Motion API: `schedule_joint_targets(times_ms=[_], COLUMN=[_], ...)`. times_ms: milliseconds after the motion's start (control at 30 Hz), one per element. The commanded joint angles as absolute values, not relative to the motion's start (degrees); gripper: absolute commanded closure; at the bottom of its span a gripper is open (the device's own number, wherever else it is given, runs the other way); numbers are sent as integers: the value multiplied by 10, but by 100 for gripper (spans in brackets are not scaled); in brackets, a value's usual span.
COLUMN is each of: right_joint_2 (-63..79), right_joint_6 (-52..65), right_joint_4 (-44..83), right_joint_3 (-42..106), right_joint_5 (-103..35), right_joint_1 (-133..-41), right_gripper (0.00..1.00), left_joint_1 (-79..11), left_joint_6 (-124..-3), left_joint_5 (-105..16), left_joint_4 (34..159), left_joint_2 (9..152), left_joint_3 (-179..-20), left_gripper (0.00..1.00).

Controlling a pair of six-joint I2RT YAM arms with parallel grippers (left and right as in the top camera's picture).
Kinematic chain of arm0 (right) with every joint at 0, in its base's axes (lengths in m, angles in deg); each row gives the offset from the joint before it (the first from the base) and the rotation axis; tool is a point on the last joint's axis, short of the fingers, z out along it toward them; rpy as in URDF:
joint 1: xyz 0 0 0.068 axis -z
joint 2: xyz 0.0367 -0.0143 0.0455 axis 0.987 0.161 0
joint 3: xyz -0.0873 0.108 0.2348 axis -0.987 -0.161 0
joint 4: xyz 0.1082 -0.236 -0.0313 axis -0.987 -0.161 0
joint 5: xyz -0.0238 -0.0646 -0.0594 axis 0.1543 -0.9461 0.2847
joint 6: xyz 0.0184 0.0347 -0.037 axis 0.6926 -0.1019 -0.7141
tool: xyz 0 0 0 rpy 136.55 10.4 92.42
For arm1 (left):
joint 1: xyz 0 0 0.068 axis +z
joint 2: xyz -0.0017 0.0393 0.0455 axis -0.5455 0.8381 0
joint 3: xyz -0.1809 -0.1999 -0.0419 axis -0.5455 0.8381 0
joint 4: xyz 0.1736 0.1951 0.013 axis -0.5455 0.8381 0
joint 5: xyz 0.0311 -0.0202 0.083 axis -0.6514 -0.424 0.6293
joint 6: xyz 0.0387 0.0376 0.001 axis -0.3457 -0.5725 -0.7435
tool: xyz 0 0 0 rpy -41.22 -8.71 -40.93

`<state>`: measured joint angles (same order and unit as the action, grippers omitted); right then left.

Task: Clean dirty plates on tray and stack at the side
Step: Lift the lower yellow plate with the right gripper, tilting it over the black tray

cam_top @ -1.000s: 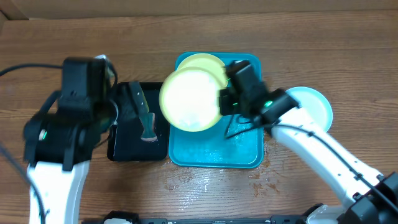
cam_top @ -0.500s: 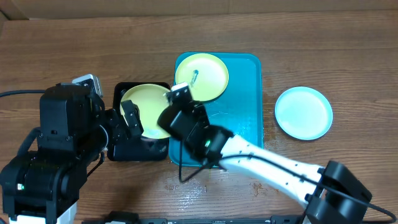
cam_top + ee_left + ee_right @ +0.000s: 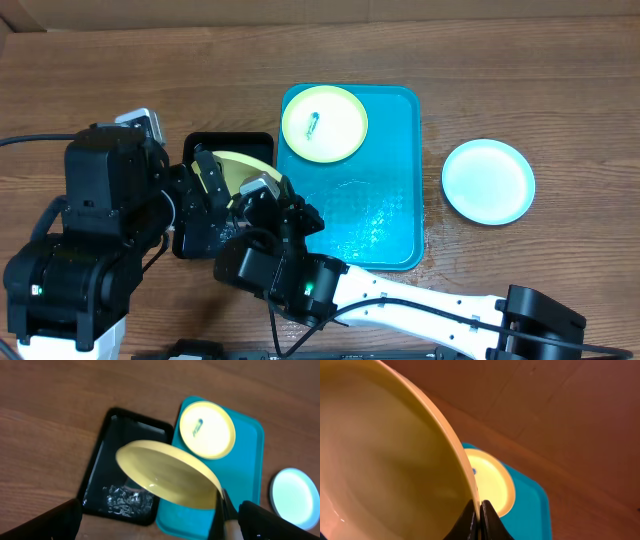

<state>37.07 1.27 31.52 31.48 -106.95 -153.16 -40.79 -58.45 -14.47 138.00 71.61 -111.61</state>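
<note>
The pale yellow-green plate will go down on top of the cyan plate (image 3: 489, 182) next to the turquoise tray, set there by my right gripper.
A pale yellow-green plate (image 3: 167, 477) hangs tilted over the black tub (image 3: 196, 240). My right gripper (image 3: 480, 512) is shut on its rim, which shows in the overhead view as a yellow sliver (image 3: 243, 166). My left gripper (image 3: 160, 527) stands wide open just left of and above this plate, with nothing between its fingers. A second yellow-green plate (image 3: 323, 124) with a small blue smear lies flat at the far end of the turquoise tray (image 3: 390, 215). The cyan plate (image 3: 488, 181) rests on the wooden table to the right of the tray.
The black tub holds a film of glistening water and a small teal sponge (image 3: 133, 488), mostly hidden under the held plate. My right arm (image 3: 400, 295) stretches across the table's front edge. Cardboard (image 3: 300, 10) lines the far edge.
My right arm has carried the yellow-green plate left from above the tray to over the black tub and tipped it steeper. The left gripper has stayed open beside the tub.
</note>
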Motion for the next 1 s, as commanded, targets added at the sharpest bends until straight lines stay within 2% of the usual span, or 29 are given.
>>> schedule_joint_targets(times_ms=[0,167,967], right_joint_2=[356,356,355], right_joint_6=[-31,-36,-36], right_joint_4=[337,353,361], right_joint_3=[337,337,337], right_joint_5=[-1147,-1168,-1183], right_joint_1=[-1552,-1570,-1575], right_gripper=[96,96,96], left_joint_1=[-405,-405,-405], left_joint_6=[-591,-591,-591], left_joint_5=[-100,-62,-63], left_joint_4=[1360,1352,1357], left_joint_2=[697,689,718], left_joint_3=[-1150,-1152,-1152], left_gripper=[0,0,0])
